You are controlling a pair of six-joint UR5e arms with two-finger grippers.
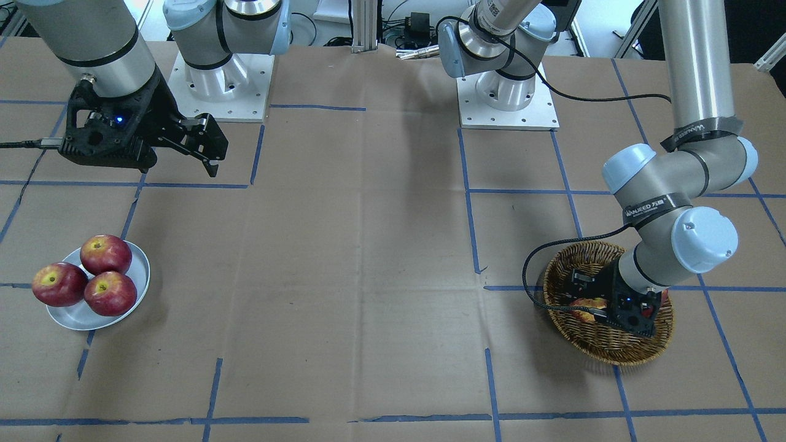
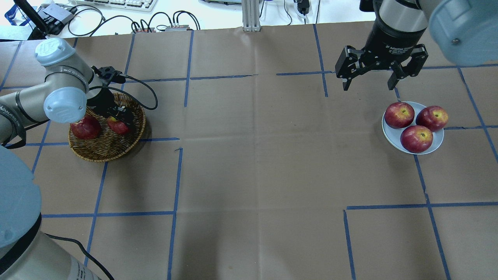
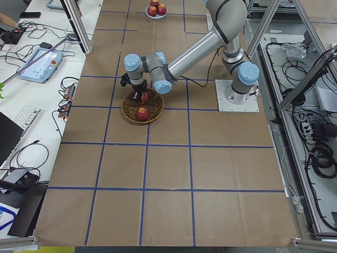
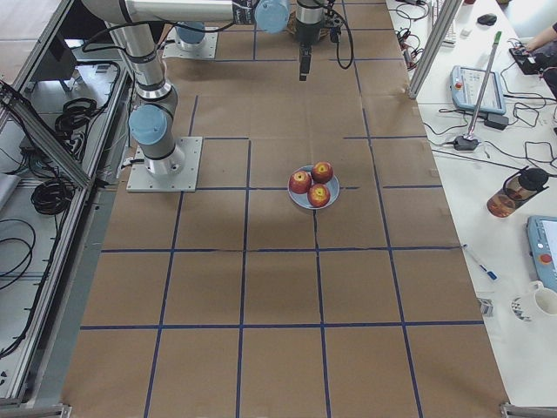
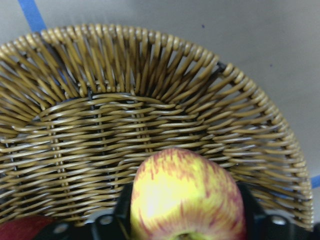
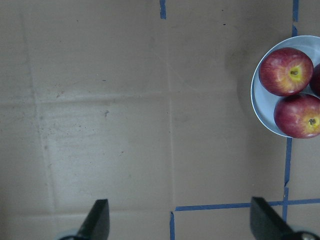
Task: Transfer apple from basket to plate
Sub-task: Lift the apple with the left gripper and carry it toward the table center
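My left gripper is to release the paler apple on the bare brown paper midway (image 1: 361, 284) between basket and plate.
The paler apple (image 5: 185, 195), red streaked with yellow, lies in the wicker basket (image 5: 150, 75). My left gripper (image 2: 120, 121) reaches down into the basket (image 2: 105, 152) at the table's left, and its fingers (image 5: 123, 205) press on both sides of the apple (image 2: 116, 126). The apple rests low against the basket floor. The pale plate (image 2: 390, 134) sits at the right and holds three red apples (image 2: 416, 138). My right gripper (image 2: 367, 83) hangs open and empty above the table just behind the plate. The plate (image 6: 257, 107) shows at the right edge of the right wrist view.
A darker red apple (image 2: 85, 128) lies in the basket beside the gripper. The left arm's cable (image 2: 146, 91) loops over the basket's far rim. Brown paper with blue tape lines (image 2: 177, 175) covers the table between basket and plate.
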